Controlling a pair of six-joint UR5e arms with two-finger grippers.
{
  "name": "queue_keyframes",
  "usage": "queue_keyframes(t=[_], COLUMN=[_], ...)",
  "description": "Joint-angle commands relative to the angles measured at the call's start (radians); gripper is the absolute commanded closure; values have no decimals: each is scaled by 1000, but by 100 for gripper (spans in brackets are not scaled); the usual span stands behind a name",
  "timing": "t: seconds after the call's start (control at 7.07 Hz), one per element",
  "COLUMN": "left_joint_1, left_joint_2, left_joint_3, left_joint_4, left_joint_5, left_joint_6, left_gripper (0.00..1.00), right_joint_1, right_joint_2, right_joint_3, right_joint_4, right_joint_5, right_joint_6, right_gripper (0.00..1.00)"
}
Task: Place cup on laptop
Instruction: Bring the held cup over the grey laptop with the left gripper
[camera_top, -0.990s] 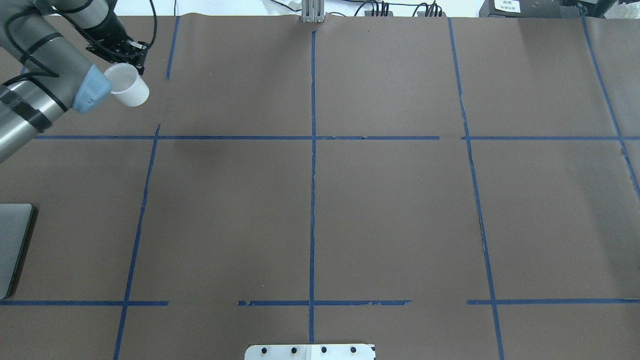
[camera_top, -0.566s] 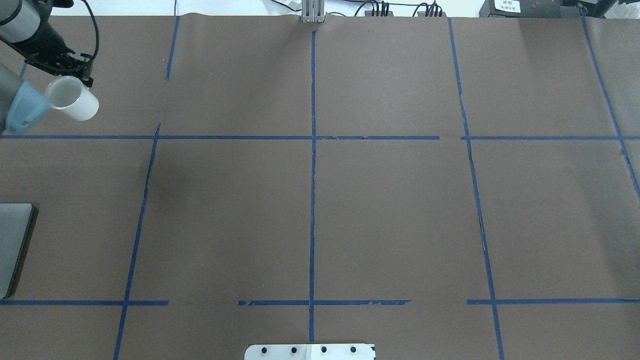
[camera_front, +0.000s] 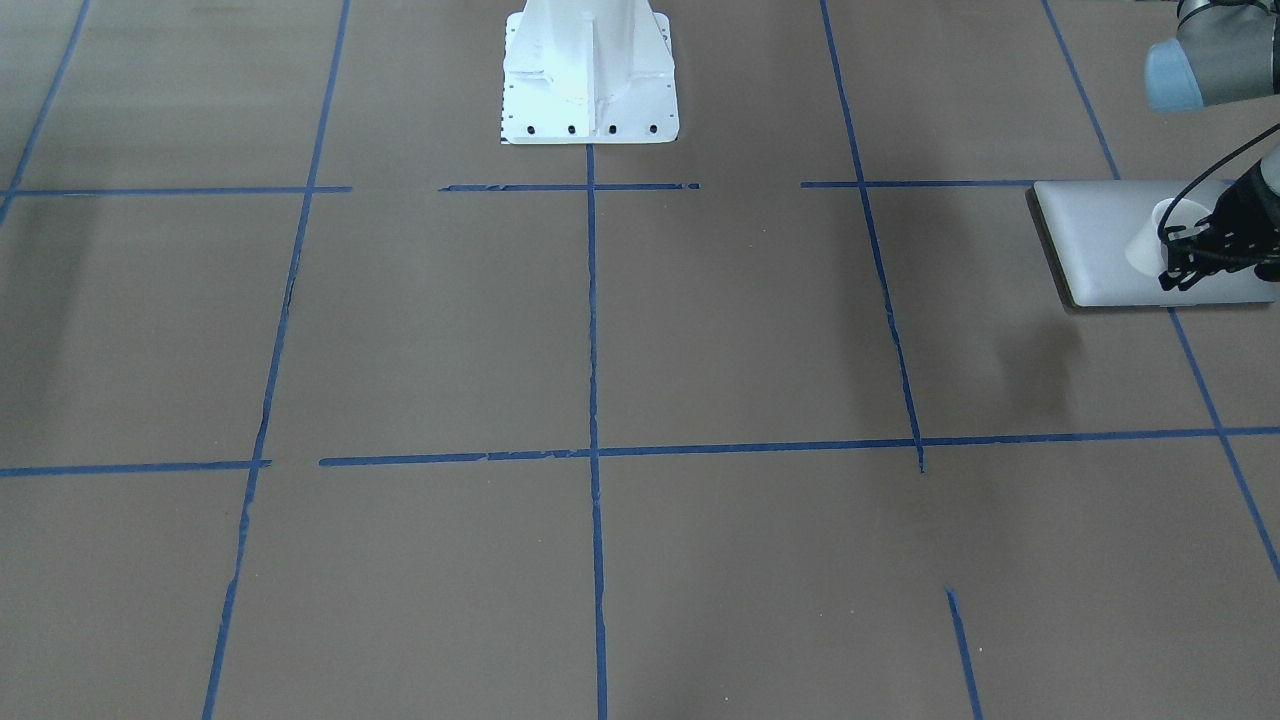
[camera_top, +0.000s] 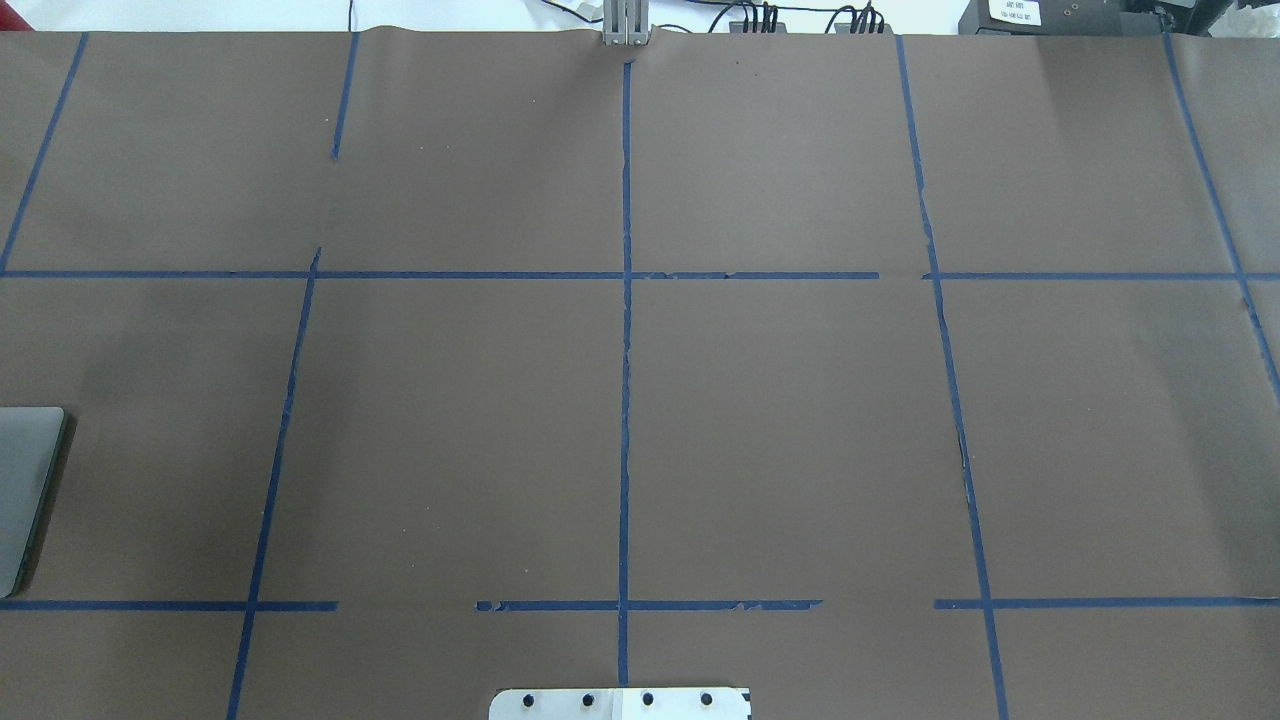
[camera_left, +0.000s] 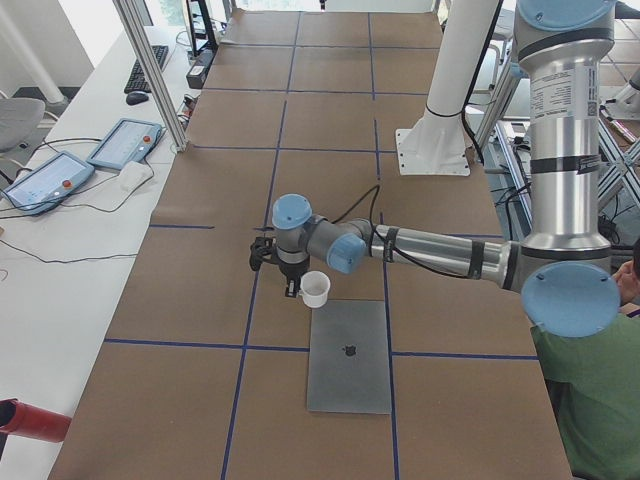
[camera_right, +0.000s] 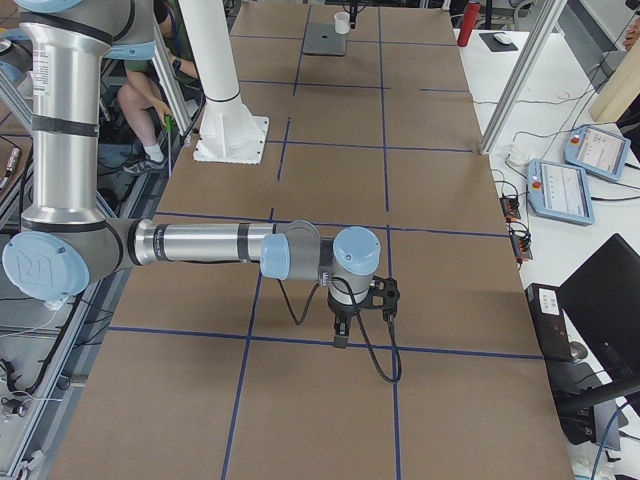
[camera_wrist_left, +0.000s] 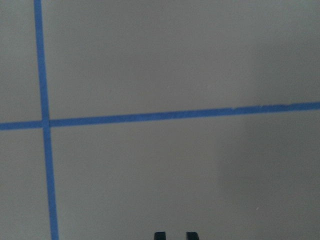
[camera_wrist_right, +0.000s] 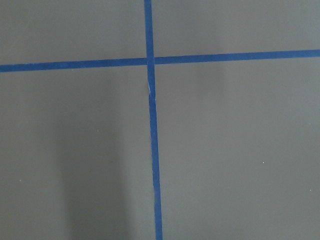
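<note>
My left gripper needs to set the white cup down and let go of it on the middle of the silver-grey laptop's lid (camera_front: 1159, 248).
The white cup (camera_front: 1148, 238) hangs in the air in my left gripper (camera_front: 1182, 252), which is shut on it at one side. In the front-facing view the cup lies over the silver-grey laptop (camera_front: 1095, 240). In the exterior left view the cup (camera_left: 315, 288) hangs just above the far short edge of the closed laptop (camera_left: 348, 360). Only the laptop's corner (camera_top: 25, 490) shows overhead. The left wrist view shows only two dark fingertips (camera_wrist_left: 160, 235) close together, not the cup. My right gripper (camera_right: 343, 330) hovers over bare table far from both; I cannot tell whether it is open.
Brown paper with blue tape lines (camera_top: 625, 350) covers the table. The white robot base (camera_front: 590, 70) stands at mid table edge. Operator pendants (camera_left: 125, 145) lie on a side bench. A seated person (camera_left: 600, 380) is beside the near arm.
My left arm has carried the cup leftward out of the overhead view, toward the laptop. The laptop has not moved.
</note>
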Motion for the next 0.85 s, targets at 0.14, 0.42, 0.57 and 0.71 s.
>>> queue_keyframes(t=[0.14, 0.42, 0.57, 0.71], left_joint_1=[-1, -1, -1, 1], left_joint_2=[90, 95, 109, 109], left_joint_3=[189, 252, 248, 249], left_joint_4=[-349, -456, -459, -459], left_joint_5=[-1, -1, -1, -1], left_joint_6=[-135, -203, -204, -203], left_gripper=[100, 100, 100, 100], right_joint_1=[0, 0, 0, 0], right_joint_2=[0, 0, 0, 0], right_joint_3=[0, 0, 0, 0], right_joint_4=[0, 0, 0, 0], right_joint_5=[0, 0, 0, 0], right_joint_6=[0, 0, 0, 0], right_gripper=[0, 0, 0, 0])
